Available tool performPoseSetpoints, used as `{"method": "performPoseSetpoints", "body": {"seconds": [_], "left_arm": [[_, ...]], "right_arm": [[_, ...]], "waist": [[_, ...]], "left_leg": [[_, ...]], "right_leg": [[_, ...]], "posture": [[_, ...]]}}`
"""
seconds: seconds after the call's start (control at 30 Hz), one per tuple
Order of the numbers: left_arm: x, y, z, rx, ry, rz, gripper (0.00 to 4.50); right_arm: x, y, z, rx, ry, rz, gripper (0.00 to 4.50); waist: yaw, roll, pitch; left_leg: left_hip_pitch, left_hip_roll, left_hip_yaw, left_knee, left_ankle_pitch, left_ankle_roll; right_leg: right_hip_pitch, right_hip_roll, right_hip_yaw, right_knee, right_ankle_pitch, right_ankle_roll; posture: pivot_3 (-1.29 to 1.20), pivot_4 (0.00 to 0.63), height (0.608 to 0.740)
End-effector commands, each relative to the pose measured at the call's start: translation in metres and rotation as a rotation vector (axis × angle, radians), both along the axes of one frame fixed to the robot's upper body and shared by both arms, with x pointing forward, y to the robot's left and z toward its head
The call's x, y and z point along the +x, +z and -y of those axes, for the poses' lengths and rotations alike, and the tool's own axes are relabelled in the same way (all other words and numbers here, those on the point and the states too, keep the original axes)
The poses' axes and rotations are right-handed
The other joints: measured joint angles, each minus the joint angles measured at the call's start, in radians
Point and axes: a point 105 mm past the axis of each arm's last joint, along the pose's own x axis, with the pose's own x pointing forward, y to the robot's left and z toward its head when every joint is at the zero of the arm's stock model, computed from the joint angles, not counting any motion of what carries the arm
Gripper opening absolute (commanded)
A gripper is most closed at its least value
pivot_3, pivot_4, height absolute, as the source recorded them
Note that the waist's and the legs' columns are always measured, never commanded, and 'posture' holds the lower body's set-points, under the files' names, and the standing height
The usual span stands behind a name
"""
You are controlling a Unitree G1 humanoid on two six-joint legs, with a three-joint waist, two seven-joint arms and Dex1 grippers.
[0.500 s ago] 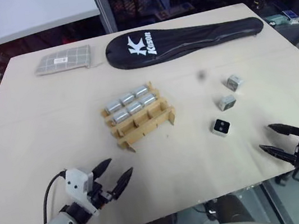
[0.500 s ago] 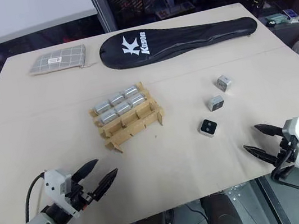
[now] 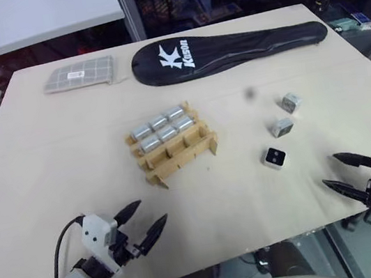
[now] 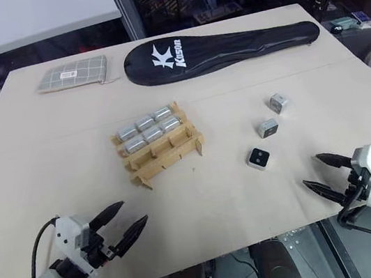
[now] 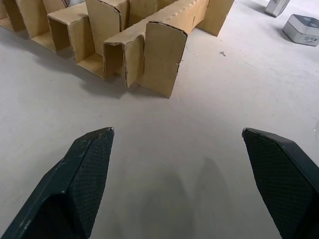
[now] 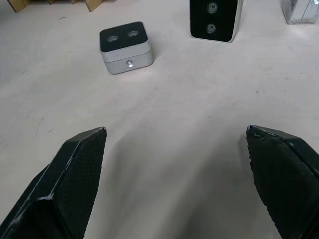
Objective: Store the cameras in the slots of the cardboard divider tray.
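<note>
Next, I close my right gripper on the silver sides point(image 3: 274, 161) point(image 6: 126, 54) of the nearest loose camera, which is lying with its black front up.
The cardboard divider tray point(image 3: 174, 156) sits at the table's middle, with several silver cameras point(image 3: 160, 122) filling its two far rows; the near row of slots stands empty. Three loose cameras lie to its right: one point(image 3: 291, 102) farthest back, one point(image 3: 282, 126) in the middle, and one point(image 3: 274, 157) nearest, black face up. My left gripper point(image 3: 151, 213) is open near the front edge, below the tray and apart from it. At the front right my right gripper point(image 3: 330, 170) is open too, short of the nearest camera point(image 6: 125, 45). Neither gripper holds anything.
A black racket cover point(image 3: 228, 51) lies across the table's back. A grey checked pouch point(image 3: 80, 74) rests at the back left. The table's front edge point(image 3: 259, 244) runs just under both grippers.
</note>
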Motion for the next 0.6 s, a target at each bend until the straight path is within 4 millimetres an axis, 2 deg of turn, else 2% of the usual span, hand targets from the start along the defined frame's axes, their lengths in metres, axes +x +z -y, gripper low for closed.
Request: {"method": "performPoseSetpoints", "body": {"seconds": [0.03,0.3,0.43,0.6], "left_arm": [[0.0,0.006,0.001,0.015,-0.017,0.032,4.28],[-0.003,0.011,0.006,-0.022,-0.086,0.045,4.28],[-0.014,0.019,0.018,-0.056,-0.26,0.043,4.28],[-0.011,0.029,0.021,-0.054,-0.356,0.06,4.28]], "right_arm": [[0.001,0.006,-0.001,-0.007,0.01,0.03,4.44],[0.007,0.008,-0.01,-0.021,0.028,0.045,4.44],[0.014,0.009,-0.038,-0.061,0.12,0.048,4.44],[0.036,0.007,-0.067,-0.057,0.153,0.04,4.44]], "waist": [[0.0,0.0,0.0],[-0.001,0.0,0.0],[-0.002,0.0,0.0],[0.0,0.0,0.0]], "left_leg": [[0.0,0.0,0.0,0.0,0.0,0.0],[0.0,0.0,0.0,0.0,0.0,0.0],[0.0,0.0,0.0,0.0,0.0,0.0],[0.001,0.0,0.0,0.001,0.0,0.0]], "right_leg": [[0.0,0.0,0.0,0.0,0.0,0.0],[0.0,0.0,0.0,0.0,0.0,0.0],[0.0,0.001,0.0,0.0,0.0,0.0],[0.0,0.001,0.0,0.0,0.0,0.0]], "posture": [[0.0,0.15,0.74],[0.0,0.15,0.74],[0.0,0.15,0.74],[0.0,0.15,0.74]]}}
